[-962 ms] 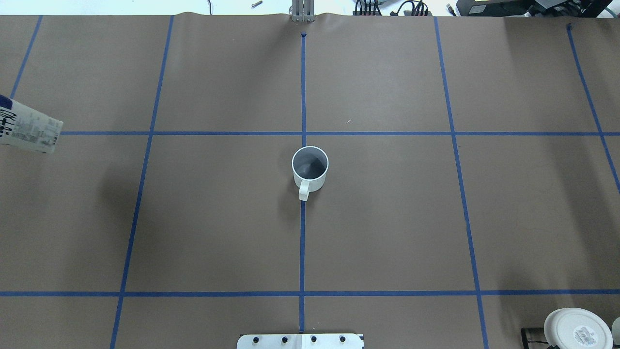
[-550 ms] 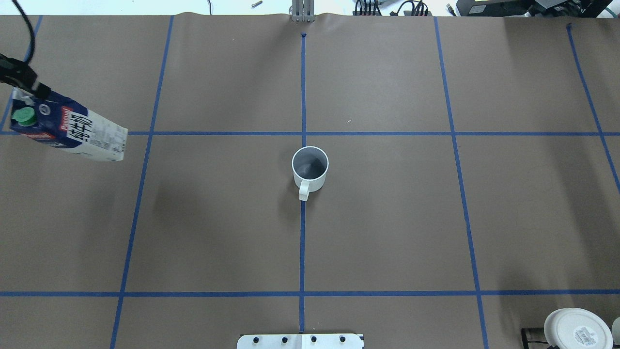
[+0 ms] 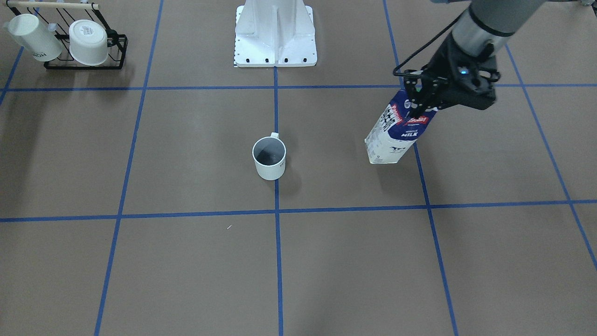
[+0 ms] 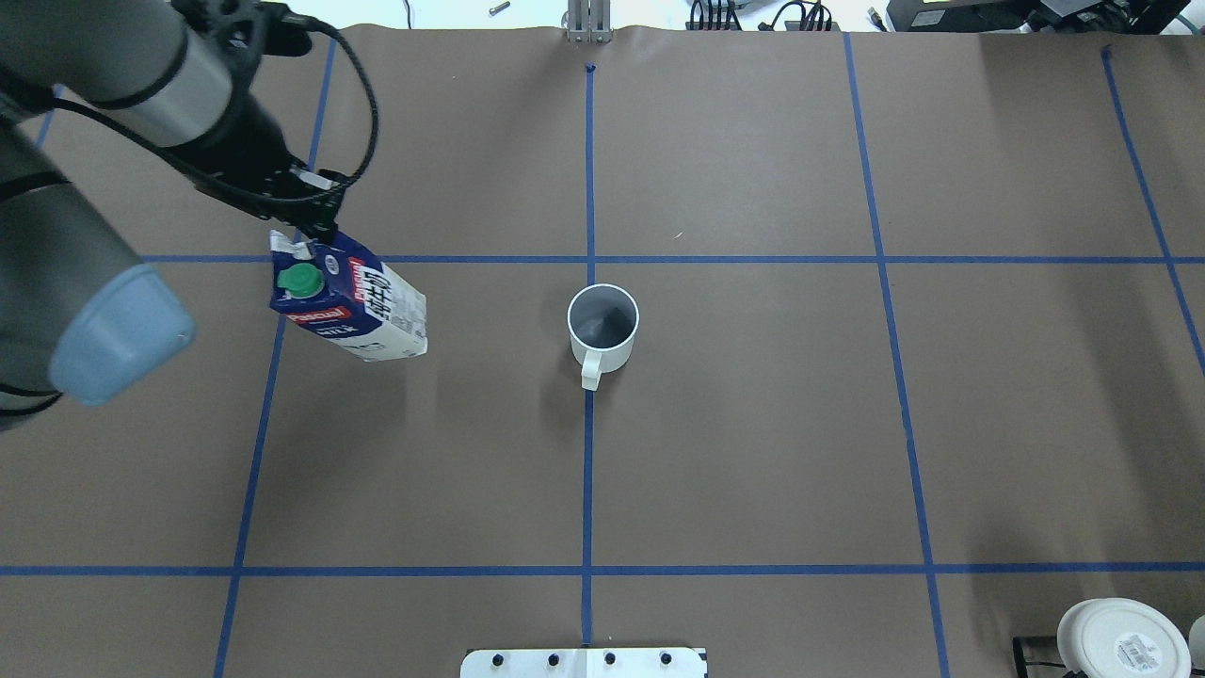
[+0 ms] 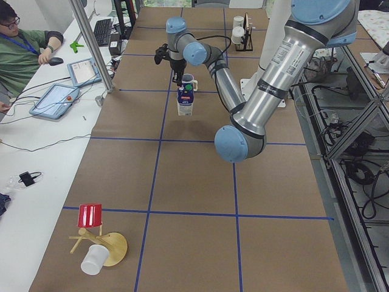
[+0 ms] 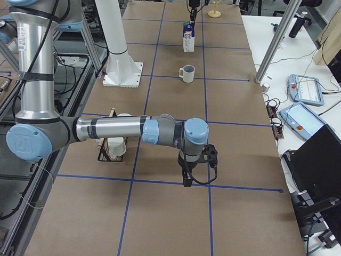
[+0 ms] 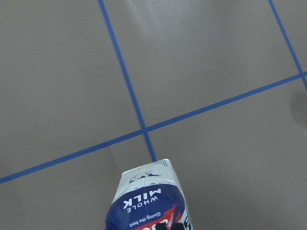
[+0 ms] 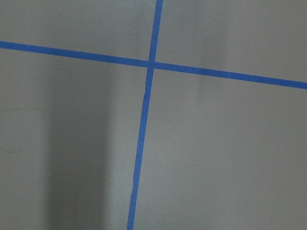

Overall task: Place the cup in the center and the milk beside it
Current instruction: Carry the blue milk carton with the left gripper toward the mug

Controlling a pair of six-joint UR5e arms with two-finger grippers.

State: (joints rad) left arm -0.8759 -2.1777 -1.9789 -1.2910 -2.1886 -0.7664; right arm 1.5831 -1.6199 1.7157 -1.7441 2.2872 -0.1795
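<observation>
My left gripper is going to set the milk down close against the cup (image 3: 301, 168), on its side away from the black rack. The milk is now held tilted over blue tape.
The milk (image 4: 362, 306) is a navy and white gable-top carton with a green cap. My left gripper (image 4: 303, 235) is shut on its top ridge and holds it tilted, left of the cup, over a blue tape line. The carton also shows in the front view (image 3: 392, 135) and the left wrist view (image 7: 148, 201). The cup (image 4: 602, 325), white with a grey inside, stands upright on the center (image 4: 678, 395), handle toward the robot base. My right gripper (image 6: 187, 178) hangs low over the paper far off; I cannot tell whether it is open or shut.
A black rack (image 3: 84, 63) with a taller white mug and a white bowl-like cup stands by the robot's right side. The white robot base (image 3: 275, 32) is behind the cup. A stand with a red cup (image 5: 91, 216) is at the left table end. An operator (image 5: 24, 48) sits there.
My left arm has carried the milk from the left edge toward the middle, now about one grid cell from the cup. The cup has not moved.
</observation>
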